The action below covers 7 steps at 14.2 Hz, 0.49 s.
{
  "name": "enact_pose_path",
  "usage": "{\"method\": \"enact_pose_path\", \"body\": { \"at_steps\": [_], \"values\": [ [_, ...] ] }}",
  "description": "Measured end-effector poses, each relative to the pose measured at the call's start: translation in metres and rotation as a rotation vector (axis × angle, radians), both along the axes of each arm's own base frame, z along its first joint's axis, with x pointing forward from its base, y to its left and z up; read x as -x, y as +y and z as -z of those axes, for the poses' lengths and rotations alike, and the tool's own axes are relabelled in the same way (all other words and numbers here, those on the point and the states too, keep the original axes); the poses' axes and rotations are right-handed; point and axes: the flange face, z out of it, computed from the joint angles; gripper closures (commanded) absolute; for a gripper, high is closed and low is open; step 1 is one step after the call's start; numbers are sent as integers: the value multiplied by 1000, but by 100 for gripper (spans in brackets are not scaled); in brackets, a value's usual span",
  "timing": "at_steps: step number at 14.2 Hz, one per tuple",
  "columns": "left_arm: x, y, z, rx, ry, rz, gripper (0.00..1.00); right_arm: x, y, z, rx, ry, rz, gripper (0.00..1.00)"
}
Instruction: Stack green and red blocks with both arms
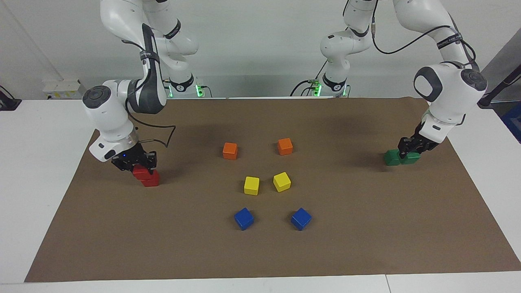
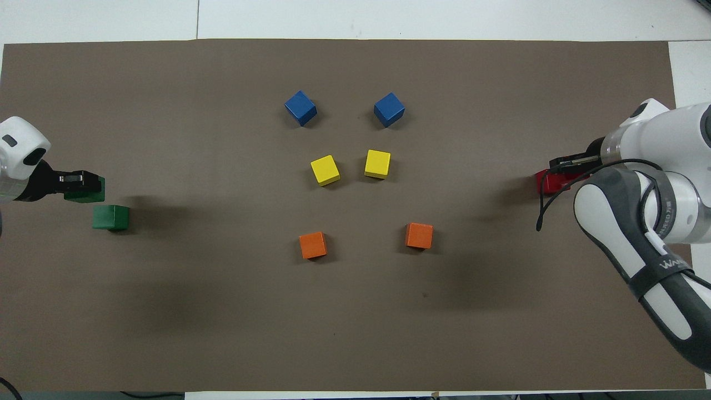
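Next, my left gripper sets the green block it holds down on top of the second green block [image 2: 100, 214]. The held block is now low over the mat.
My right gripper [image 1: 136, 163] is shut on a red block [image 1: 140, 172]. It holds it low, tilted against the top edge of the second red block [image 1: 151, 180], which lies on the mat at the right arm's end. In the overhead view the right gripper [image 2: 565, 165] covers most of the red blocks [image 2: 547, 182]. My left gripper [image 1: 409, 150] is shut on a green block [image 1: 412, 158], low over the mat at the left arm's end, right beside the second green block [image 1: 391, 157]. Overhead, the held green block [image 2: 84, 193] and the lying one [image 2: 111, 217] stand apart.
A brown mat [image 1: 260, 252] covers the table. In its middle lie two orange cubes [image 1: 230, 150] [image 1: 285, 146], two yellow cubes [image 1: 251, 185] [image 1: 281, 181] and two blue cubes [image 1: 244, 218] [image 1: 300, 218], the blue ones farthest from the robots.
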Motion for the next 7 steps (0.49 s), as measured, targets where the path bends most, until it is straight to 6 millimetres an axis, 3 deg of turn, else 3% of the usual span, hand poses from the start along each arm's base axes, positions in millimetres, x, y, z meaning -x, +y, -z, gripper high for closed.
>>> {"method": "enact_pose_path", "body": {
  "at_steps": [7],
  "values": [
    [23, 9, 23, -2, -16, -14, 100, 1, -7, 10, -1, 8, 11, 100]
  ]
}}
